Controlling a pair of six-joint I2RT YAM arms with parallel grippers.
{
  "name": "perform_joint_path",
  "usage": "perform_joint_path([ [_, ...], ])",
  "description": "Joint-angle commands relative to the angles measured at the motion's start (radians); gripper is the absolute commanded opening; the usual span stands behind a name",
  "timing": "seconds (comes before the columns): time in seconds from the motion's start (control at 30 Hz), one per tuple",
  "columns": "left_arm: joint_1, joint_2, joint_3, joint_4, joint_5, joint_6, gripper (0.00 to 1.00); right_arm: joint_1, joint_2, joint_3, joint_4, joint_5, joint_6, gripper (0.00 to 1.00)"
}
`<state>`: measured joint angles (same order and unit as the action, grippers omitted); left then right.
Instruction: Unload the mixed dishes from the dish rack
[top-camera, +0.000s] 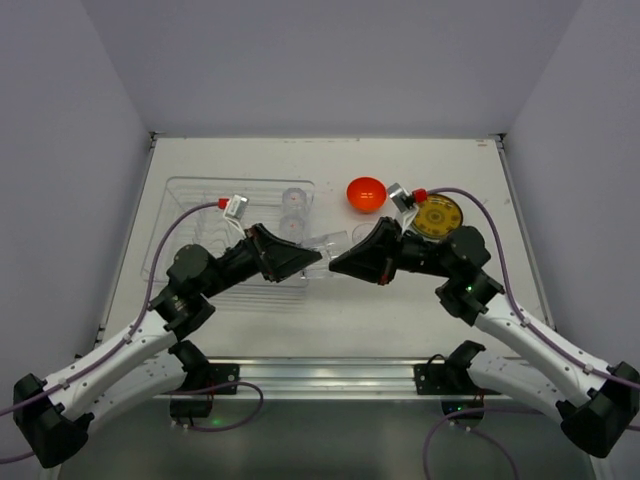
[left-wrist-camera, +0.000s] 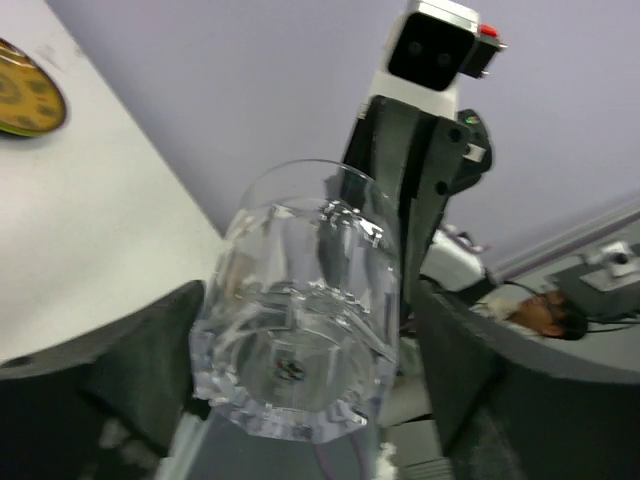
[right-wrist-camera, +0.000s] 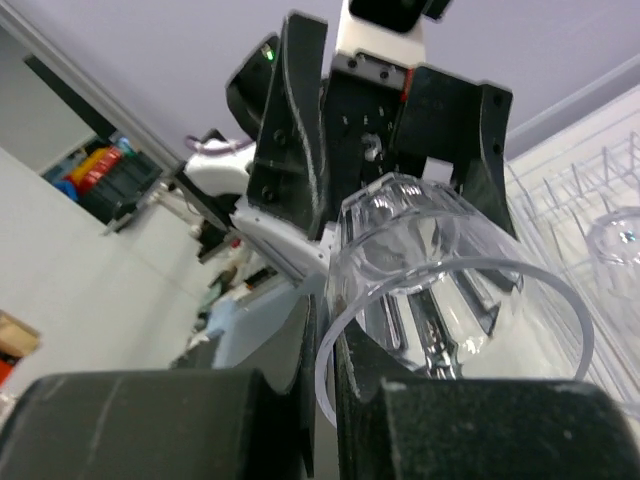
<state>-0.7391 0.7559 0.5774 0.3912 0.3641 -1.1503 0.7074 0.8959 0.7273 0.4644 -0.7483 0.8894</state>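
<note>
Next, I let go of the clear glass with my right gripper on the table (top-camera: 414, 258) just in front of the yellow patterned plate.
A clear drinking glass (top-camera: 328, 242) hangs between both arms above the table's middle, just right of the dish rack (top-camera: 180, 200). My right gripper (top-camera: 337, 264) is shut on the glass (right-wrist-camera: 440, 280), pinching its rim wall between the fingers (right-wrist-camera: 300, 400). My left gripper (top-camera: 318, 257) stands open around the base of the glass (left-wrist-camera: 300, 330), with a gap showing beside its right finger (left-wrist-camera: 470, 370). Two more glasses (top-camera: 295, 200) stand in the rack. The orange bowl (top-camera: 366, 193) and the yellow patterned plate (top-camera: 438, 217) sit on the table at right.
The rack's ribbed dividers (right-wrist-camera: 590, 180) and a glass (right-wrist-camera: 620, 240) show behind the held one in the right wrist view. The plate (left-wrist-camera: 25, 95) lies at far left in the left wrist view. Raised table rims run along both sides.
</note>
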Motion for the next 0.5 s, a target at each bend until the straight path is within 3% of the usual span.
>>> perform_joint_path([
  [0.0, -0.006, -0.015, 0.122, -0.255, -0.091, 0.153, 1.00, 0.009, -0.089, 0.023, -0.090, 0.088, -0.121, 0.00],
  [0.1, -0.006, -0.046, 0.205, -0.441, -0.206, 0.248, 1.00, 0.009, -0.167, 0.037, -0.295, 0.203, -0.216, 0.00],
  [0.27, -0.006, -0.099, 0.367, -0.722, -0.486, 0.447, 1.00, 0.009, -0.242, 0.129, -0.730, 0.593, -0.363, 0.00],
  [0.47, -0.006, -0.038, 0.539, -1.079, -0.645, 0.662, 1.00, -0.067, -0.080, 0.336, -1.203, 1.048, -0.412, 0.00],
])
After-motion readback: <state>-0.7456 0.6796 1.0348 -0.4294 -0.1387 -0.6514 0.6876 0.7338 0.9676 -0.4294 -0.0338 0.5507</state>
